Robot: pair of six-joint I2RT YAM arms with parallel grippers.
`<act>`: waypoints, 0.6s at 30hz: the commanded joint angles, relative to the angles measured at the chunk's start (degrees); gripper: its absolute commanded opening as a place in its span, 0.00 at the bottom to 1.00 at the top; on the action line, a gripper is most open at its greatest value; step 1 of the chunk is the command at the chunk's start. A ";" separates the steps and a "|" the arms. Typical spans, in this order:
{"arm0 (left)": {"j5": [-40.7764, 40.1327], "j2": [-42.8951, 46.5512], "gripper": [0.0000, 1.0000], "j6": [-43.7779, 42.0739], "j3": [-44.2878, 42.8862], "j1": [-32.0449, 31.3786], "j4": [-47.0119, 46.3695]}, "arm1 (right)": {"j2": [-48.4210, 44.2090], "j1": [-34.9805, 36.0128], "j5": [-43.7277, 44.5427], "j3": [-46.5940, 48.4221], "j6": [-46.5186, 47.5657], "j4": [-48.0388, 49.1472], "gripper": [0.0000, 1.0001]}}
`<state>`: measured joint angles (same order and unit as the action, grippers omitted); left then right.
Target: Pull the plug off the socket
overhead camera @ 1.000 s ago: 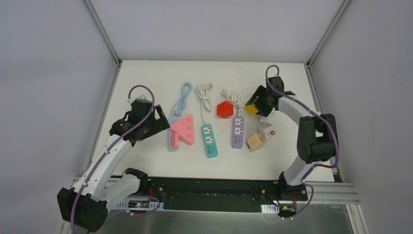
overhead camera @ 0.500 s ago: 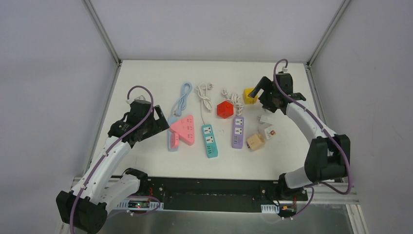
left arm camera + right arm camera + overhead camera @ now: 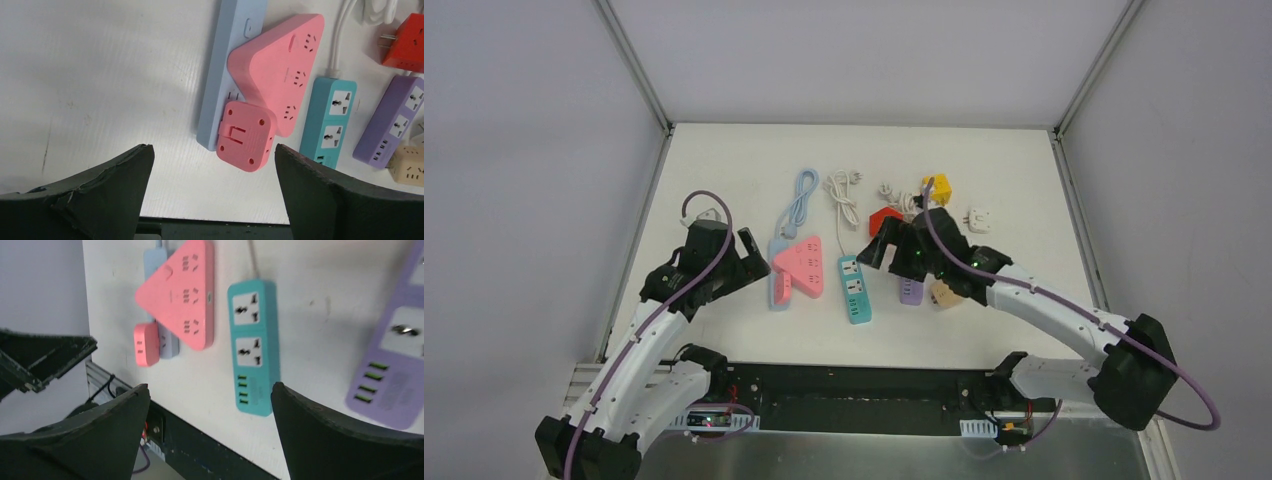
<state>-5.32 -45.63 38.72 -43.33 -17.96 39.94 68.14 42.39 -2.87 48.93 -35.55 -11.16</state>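
Next, I close my right gripper on the long sides (image 3: pixel 782 290) (image 3: pixel 146 347) of the small pink plug that is at the near end of the light blue power strip.
A small pink square plug (image 3: pixel 246 136) sits in the near end of a light blue power strip (image 3: pixel 225 75), beside a pink triangular strip (image 3: pixel 285 65). In the top view the plug (image 3: pixel 781 290) is on the blue strip (image 3: pixel 778 252). My left gripper (image 3: pixel 746 262) is open and empty, just left of the plug; in the left wrist view (image 3: pixel 212 155) the plug lies ahead between the fingers, apart from them. My right gripper (image 3: pixel 879 248) is open and empty over the teal strip (image 3: pixel 855 288). The right wrist view shows the plug (image 3: pixel 146 344) at its left.
A purple strip (image 3: pixel 911 291) and a beige cube (image 3: pixel 943 293) lie partly under my right arm. A red hexagonal socket (image 3: pixel 886 217), a yellow cube (image 3: pixel 937 187), a white adapter (image 3: pixel 977 217) and coiled cords lie at the back. The table's near edge (image 3: pixel 210 227) is close.
My right arm has swung from the back right to the middle, over the strips, leaving the yellow cube at the back. My left gripper has drawn slightly nearer.
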 commanded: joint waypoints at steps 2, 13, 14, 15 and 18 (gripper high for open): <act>4.06 3.24 0.94 1.09 3.91 0.03 1.36 | 3.92 14.16 5.01 0.34 -5.79 7.17 0.93; -0.16 10.22 0.88 3.30 7.47 0.03 4.05 | 27.53 28.39 20.87 19.19 -13.87 6.72 0.69; -1.03 10.46 0.87 3.56 7.47 0.03 4.01 | 28.92 28.44 20.77 19.85 -13.92 8.03 0.67; -1.51 10.66 0.87 3.78 7.54 0.03 3.97 | 30.49 28.45 20.68 20.80 -13.92 9.04 0.67; -0.22 11.17 0.86 4.64 7.94 0.03 2.51 | 36.86 28.45 19.97 26.91 -13.71 8.53 0.65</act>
<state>-4.82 -35.27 41.41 -36.01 -17.96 43.24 98.98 71.00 14.28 68.29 -47.81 -4.62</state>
